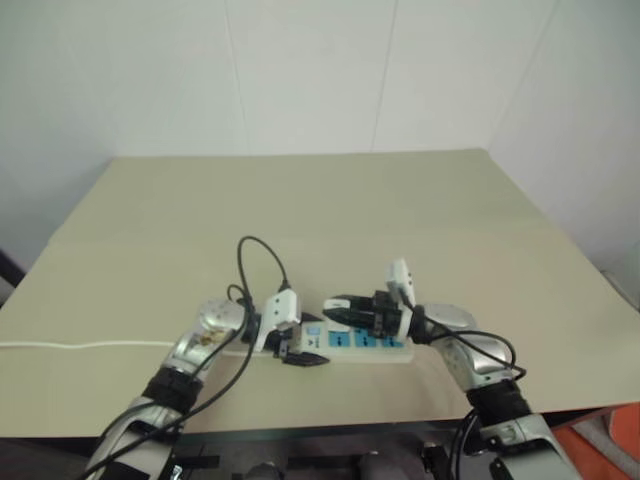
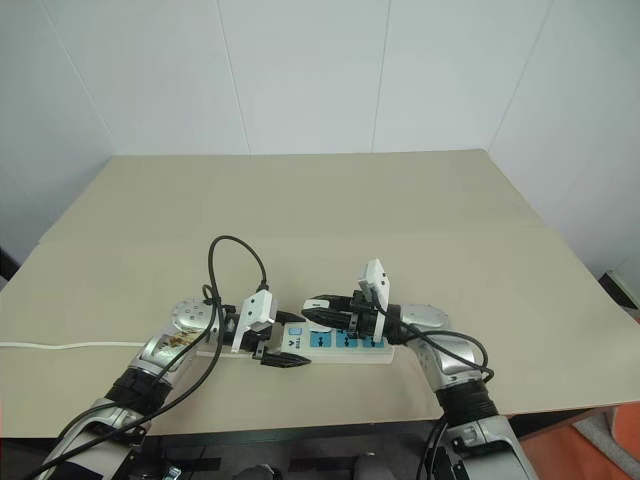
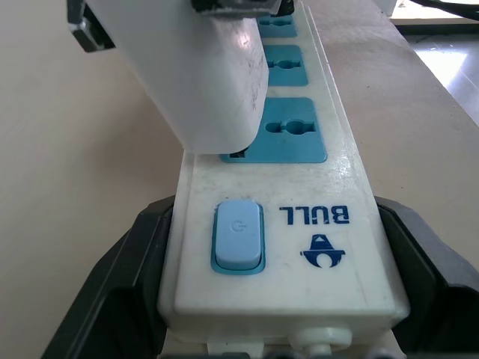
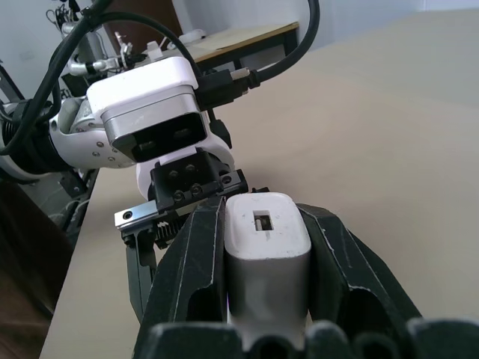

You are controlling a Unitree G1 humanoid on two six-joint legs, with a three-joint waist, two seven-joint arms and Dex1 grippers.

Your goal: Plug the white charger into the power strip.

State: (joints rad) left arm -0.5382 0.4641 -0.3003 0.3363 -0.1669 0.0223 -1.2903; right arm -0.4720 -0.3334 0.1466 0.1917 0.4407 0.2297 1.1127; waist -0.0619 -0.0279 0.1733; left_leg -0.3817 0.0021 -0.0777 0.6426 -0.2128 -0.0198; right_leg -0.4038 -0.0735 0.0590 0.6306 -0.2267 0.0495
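I will let the white charger go from my right gripper in the first socket (image 1: pixel 338 333) next to the blue switch on the power strip.
The power strip (image 1: pixel 378 343), a long white bar with blue socket faces, lies near the table's front edge. My left gripper (image 1: pixel 303 357) is shut on its switch end, and one black finger (image 3: pixel 123 288) presses each long side. My right gripper (image 4: pixel 262 218) points toward the left one and is shut on the white charger (image 4: pixel 267 250). The white charger (image 3: pixel 213 82) hangs tilted over the first socket (image 3: pixel 292 134) beside the blue switch (image 3: pixel 238 235) and covers that socket's edge. Its prongs are hidden.
The strip's thin white cord (image 1: pixel 80 345) runs left along the beige table (image 1: pixel 300 210). Black cables (image 1: pixel 262 262) loop up from my left wrist. White walls close the back and right. An orange thing (image 1: pixel 610 440) sits below the table's right front corner.
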